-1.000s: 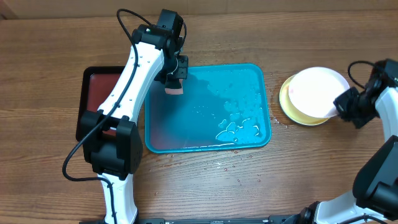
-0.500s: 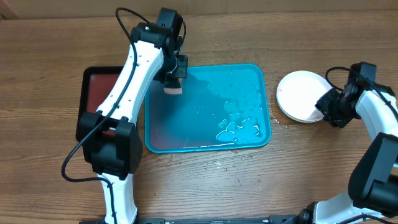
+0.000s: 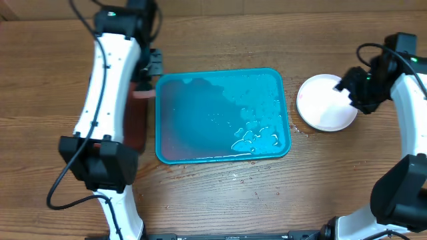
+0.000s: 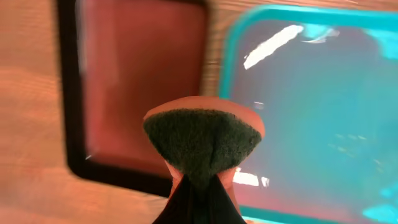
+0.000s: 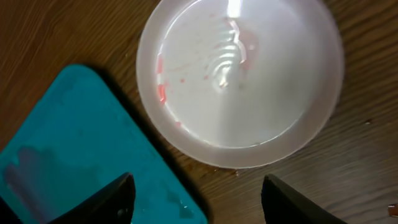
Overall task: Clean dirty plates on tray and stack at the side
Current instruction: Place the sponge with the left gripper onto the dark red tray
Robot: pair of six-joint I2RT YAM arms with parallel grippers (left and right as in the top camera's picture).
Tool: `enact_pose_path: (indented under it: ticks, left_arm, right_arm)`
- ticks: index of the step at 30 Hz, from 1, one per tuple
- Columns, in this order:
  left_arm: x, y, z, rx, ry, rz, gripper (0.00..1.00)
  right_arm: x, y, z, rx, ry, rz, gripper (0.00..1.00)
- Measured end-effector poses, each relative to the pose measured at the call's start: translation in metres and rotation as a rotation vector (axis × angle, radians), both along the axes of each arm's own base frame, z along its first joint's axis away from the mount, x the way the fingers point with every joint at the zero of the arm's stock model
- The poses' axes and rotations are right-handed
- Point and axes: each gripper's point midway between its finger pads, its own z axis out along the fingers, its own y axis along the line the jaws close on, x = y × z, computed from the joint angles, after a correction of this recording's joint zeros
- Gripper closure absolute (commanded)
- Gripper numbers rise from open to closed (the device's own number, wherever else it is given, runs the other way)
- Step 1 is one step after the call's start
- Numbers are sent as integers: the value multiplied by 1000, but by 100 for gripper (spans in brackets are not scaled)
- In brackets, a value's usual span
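Note:
My left gripper is to release the orange sponge, and I will let it go near the middle of the black tray's dark red inside (image 3: 116, 110) (image 4: 132, 86).
A white plate (image 3: 324, 102) (image 5: 239, 81) lies stacked on a yellow plate to the right of the turquoise tray (image 3: 200, 113) (image 5: 62, 155), with faint red specks near its left rim. My right gripper (image 3: 352, 90) (image 5: 199, 205) hovers over the plate's right edge, open, nothing between its fingers. No plate lies on the tray, which holds only water puddles (image 3: 255, 137). My left gripper (image 3: 143, 75) (image 4: 200, 190) is shut on an orange sponge (image 3: 141, 93) (image 4: 202, 137) with a dark green scouring face. It hangs at the tray's left rim, over the black tray.
A black tray with a dark red inside (image 3: 136, 127) (image 4: 143, 81) sits left of the turquoise one, mostly hidden under my left arm (image 3: 100, 100) in the overhead view. Small crumbs and drops (image 3: 243, 177) dot the wood in front of the turquoise tray.
My right gripper opened, let go of the white plate and rose and moved forward; the plate now lies flat. My left arm swung left with the sponge, off the turquoise tray.

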Motion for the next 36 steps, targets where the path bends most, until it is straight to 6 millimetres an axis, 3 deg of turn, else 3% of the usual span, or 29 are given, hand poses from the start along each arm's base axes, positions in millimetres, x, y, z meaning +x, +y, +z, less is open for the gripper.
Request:
enact_pose_path:
  ticks: [6,11,16,20,25,28,31,36]
  left_arm:
    - [-2,63,-16,14,21,182,96]
    - [-9,101,-64,21,65,259,96]
    - [-20,112,-117,24,117,221,96]
    - [-12,118,-139,32,79,166,96]
    - [0,121,-155,47,25,83,75]
    - [3,122,-161,54,9,53,75]
    - [5,122,-164,58,3,33,81]
    - [10,123,-164,66,-16,5,69]
  right_arm:
    - [8,54,2,15,-32,165,27]
    - [11,87,4,17,-57,255,23]
    - [11,104,5,13,-66,301,23]
    - [11,103,5,9,-66,303,23]
    - [8,103,4,10,-55,303,22]
    - [7,103,3,11,-47,303,22]
    - [6,103,3,11,-44,303,22]
    - [6,103,3,11,-43,303,22]
